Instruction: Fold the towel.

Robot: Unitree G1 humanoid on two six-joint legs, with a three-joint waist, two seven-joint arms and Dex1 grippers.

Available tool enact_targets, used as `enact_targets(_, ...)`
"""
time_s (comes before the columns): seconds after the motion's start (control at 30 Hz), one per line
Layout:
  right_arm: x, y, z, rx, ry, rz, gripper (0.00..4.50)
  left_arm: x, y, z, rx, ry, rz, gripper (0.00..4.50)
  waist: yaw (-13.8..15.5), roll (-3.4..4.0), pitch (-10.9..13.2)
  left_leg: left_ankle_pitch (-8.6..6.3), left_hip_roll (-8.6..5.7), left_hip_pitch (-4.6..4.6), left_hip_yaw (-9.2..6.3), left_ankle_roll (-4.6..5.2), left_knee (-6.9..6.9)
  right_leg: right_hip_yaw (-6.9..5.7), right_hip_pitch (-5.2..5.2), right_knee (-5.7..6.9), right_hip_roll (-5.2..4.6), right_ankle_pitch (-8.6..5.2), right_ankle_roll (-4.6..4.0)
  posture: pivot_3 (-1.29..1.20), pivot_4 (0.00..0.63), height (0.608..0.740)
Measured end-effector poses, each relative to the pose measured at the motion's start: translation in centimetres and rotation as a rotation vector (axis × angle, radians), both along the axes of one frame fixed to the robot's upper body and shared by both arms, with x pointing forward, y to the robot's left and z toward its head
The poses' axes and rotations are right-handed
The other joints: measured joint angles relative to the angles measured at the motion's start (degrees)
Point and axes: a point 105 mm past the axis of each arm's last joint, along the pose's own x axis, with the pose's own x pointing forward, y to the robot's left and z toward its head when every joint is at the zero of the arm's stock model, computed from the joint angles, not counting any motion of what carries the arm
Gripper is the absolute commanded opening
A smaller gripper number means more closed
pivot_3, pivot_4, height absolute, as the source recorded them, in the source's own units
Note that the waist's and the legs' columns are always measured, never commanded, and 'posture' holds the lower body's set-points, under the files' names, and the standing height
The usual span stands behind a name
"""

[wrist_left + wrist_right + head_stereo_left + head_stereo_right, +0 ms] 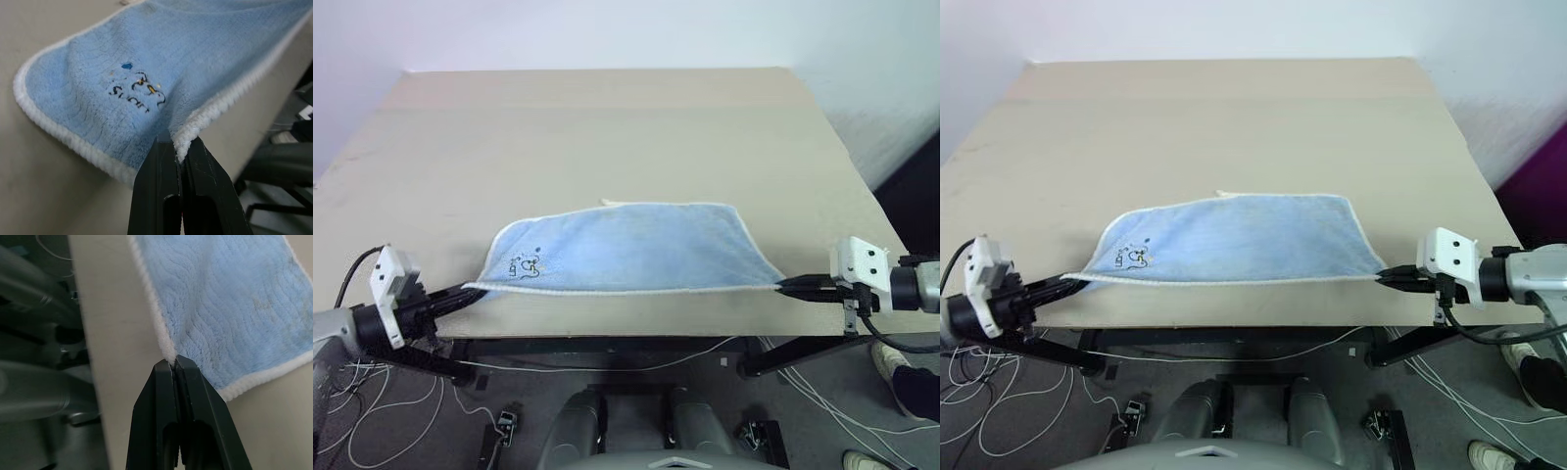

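Next, my right gripper lets go of its near corner of the towel on top of the towel's far corner [732, 206], along the same side.
The towel [626, 247], light blue terry with a white stitched edge and a small printed mark [526, 265] near its left corner, lies unfolded near the table's front edge. Its near edge is pulled taut between both grippers. My left gripper [470, 287] is shut on the near left corner, seen close up in the left wrist view [178, 147]. My right gripper [783, 285] is shut on the near right corner, and in the right wrist view [172, 363] its black fingers pinch the white edging. A small white tag [605, 202] peeks out at the towel's far edge.
The beige table [607, 127] stretches far beyond the towel. Its front edge [626, 328] runs just below the taut hem. Black frame bars and loose cables [372, 411] lie on the floor below. A white wall stands behind.
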Motion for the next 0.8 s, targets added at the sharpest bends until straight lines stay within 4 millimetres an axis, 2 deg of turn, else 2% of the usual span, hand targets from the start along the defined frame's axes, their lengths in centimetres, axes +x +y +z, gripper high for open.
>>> enact_targets(0.1, 0.0, 0.0, 0.3, -0.001, -0.001, 0.003, 0.02, -0.5, 0.0, 0.2, -0.003, 0.009, 0.001, 0.0, 0.13, -0.01, 0.0, 0.0, 0.0, 0.03, -0.01, 0.0, 0.0, -0.02, 0.04, -0.01, -0.03, -0.01, -0.01, 0.0, 0.15, 0.74)
enact_targets(0.2, 1.3, -0.1, 1.3, -0.023, -0.071, 0.002, 0.02, -0.4, 0.1, 0.2, 0.008, 0.002, 0.005, 0.0, -0.02, 0.0, 0.0, 0.0, -0.01, 0.04, 0.02, 0.0, 0.0, -0.02, 0.03, -0.02, -0.03, -0.01, -0.01, 0.0, 0.15, 0.74)
enact_targets(0.27, 2.7, -0.2, 2.0, -0.024, -0.132, -0.01, 0.02, 0.5, 0.3, 0.6, 0.018, -0.026, 0.024, 0.0, 0.01, 0.0, 0.0, 0.0, -0.01, 0.04, 0.0, -0.01, -0.02, -0.04, 0.02, -0.01, -0.02, -0.01, -0.01, 0.0, 0.15, 0.74)
enact_targets(0.43, 6.1, 0.5, 2.7, -0.019, -0.238, -0.018, 0.02, 4.8, 1.0, 2.7, 0.028, -0.18, 0.136, 0.0, -0.02, -0.01, 0.0, 0.0, -0.08, -0.01, 0.03, -0.01, 0.01, -0.06, -0.03, -0.01, -0.03, 0.01, 0.02, 0.0, 0.15, 0.74)
enact_targets(0.6, 10.5, 1.1, 3.1, -0.022, -0.356, -0.069, 0.02, 8.1, 1.3, 1.3, 0.079, -0.205, 0.221, 0.0, -0.31, 0.0, 0.0, 0.01, -0.08, -0.07, 0.09, -0.03, -0.03, -0.05, -0.19, 0.06, 0.08, 0.02, 0.03, 0.0, 0.15, 0.74)
enact_targets(0.8, 13.5, 1.3, 2.0, -0.058, -0.408, -0.105, 0.02, 9.6, 1.2, -0.4, 0.148, -0.197, 0.236, 0.0, -0.17, 0.0, 0.01, 0.03, -0.08, -0.16, 0.13, -0.05, 0.0, -0.03, -0.3, 0.12, 0.14, 0.02, 0.03, 0.0, 0.15, 0.74)
